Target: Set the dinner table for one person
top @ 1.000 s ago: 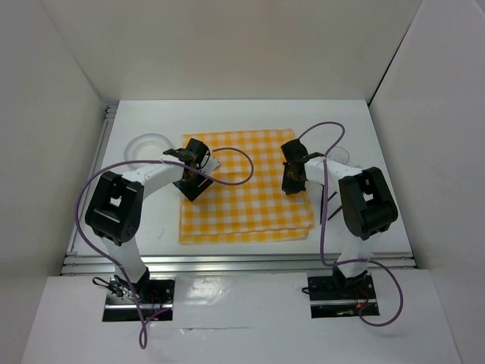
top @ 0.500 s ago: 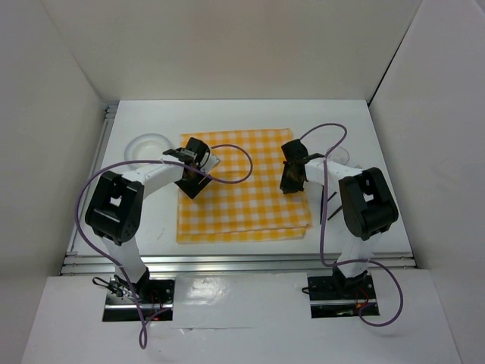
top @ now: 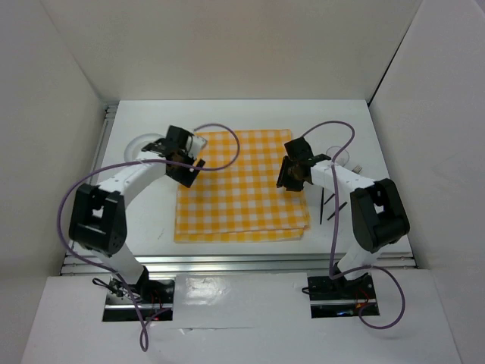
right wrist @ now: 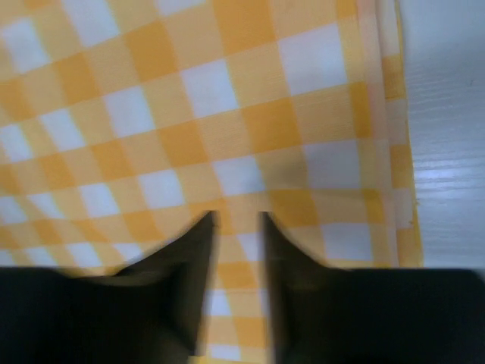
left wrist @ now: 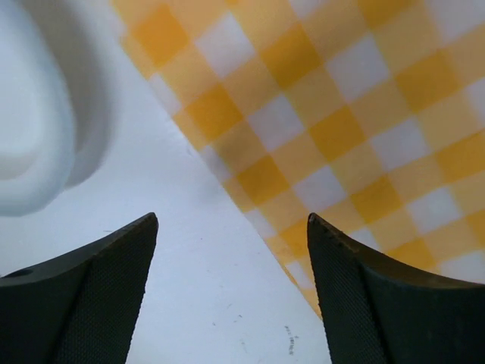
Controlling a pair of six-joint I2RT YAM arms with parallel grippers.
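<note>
I need to next close my left gripper on the rim of the white plate [top: 126, 158], on the side farthest from the checked cloth.
The dinner table [top: 136, 220] is a white top with silver rails. On it lies a yellow-and-white checked cloth [top: 242, 186], folded flat. My left gripper [top: 184, 168] hangs at the cloth's left edge near its far corner. In the left wrist view its fingers [left wrist: 114, 258] stand wide open over the bare table [left wrist: 220, 303], with the cloth's edge [left wrist: 341, 136] to the right. My right gripper [top: 290, 176] is low over the cloth's right side. Its jaws [right wrist: 236, 216] are parted and blurred, with only the cloth [right wrist: 189, 114] showing through the gap.
A white plate [top: 148, 144] sits at the far left, just beyond my left gripper, and its rim [left wrist: 30, 136] fills the left wrist view's corner. A clear glass [top: 339, 156] and two thin dark utensils [top: 327, 203] lie right of the cloth.
The right gripper has gone from shut to open and let the cloth go. The left arm has swung back and left off the cloth to its edge, opening wider. The cloth lies slightly further left.
</note>
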